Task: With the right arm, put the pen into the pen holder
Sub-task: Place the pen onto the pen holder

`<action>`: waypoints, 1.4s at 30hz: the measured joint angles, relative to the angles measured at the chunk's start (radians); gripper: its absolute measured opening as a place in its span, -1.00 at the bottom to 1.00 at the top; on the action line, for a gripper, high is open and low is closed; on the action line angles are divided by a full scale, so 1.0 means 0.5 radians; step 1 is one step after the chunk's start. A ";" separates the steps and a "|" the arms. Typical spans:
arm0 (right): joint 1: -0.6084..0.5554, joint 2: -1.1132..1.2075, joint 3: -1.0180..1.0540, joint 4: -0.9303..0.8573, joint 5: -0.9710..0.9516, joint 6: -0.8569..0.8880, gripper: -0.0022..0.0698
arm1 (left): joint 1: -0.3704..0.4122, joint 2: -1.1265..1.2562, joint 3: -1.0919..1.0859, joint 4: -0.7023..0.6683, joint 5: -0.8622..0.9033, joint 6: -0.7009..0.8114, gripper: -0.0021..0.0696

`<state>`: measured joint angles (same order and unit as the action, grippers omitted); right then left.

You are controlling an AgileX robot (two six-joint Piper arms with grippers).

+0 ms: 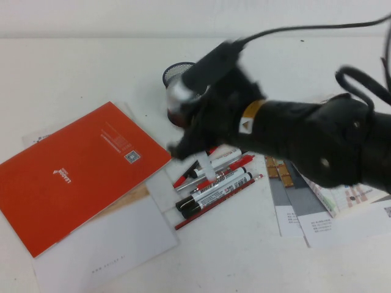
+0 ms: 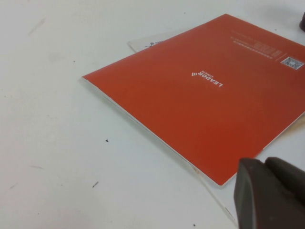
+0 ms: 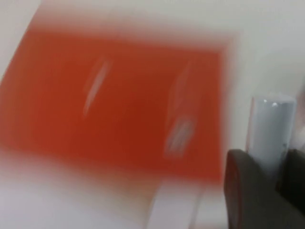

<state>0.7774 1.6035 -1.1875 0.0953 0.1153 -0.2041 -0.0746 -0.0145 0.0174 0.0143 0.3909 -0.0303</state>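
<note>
Next, I release the white pen from my right gripper inside the black mesh pen holder (image 1: pixel 187 83), behind the marker heap. The pen now dangles above that heap.
My right gripper (image 1: pixel 194 154) hangs above the heap of markers, a little in front of the pen holder, and is shut on the white pen (image 1: pixel 206 168), which dangles below it. In the right wrist view the pen (image 3: pixel 269 133) stands between the two dark fingers (image 3: pixel 248 191) of the gripper (image 3: pixel 274 167). The black mesh pen holder (image 1: pixel 177 73) stands behind the right arm; only its rim and left side show. My left gripper (image 2: pixel 265 166) is out of the high view; its fingers (image 2: pixel 252 195) lie together near a corner of the orange booklet (image 2: pixel 209 95).
The orange booklet (image 1: pixel 79 171) lies at the left on white sheets (image 1: pixel 110 244). Black- and red-capped markers (image 1: pixel 214 189) and a thin red pencil (image 1: pixel 220 204) lie under the gripper. Printed papers (image 1: pixel 330 207) lie at the right under the arm.
</note>
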 joint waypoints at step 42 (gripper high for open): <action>-0.468 1.218 -0.907 -0.313 -1.395 0.581 -0.02 | 0.000 0.000 0.000 0.000 0.000 0.000 -0.95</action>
<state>0.5432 2.2123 -1.6411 -0.0614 -0.5824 0.0861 -0.0746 -0.0145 0.0174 0.0143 0.3909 -0.0303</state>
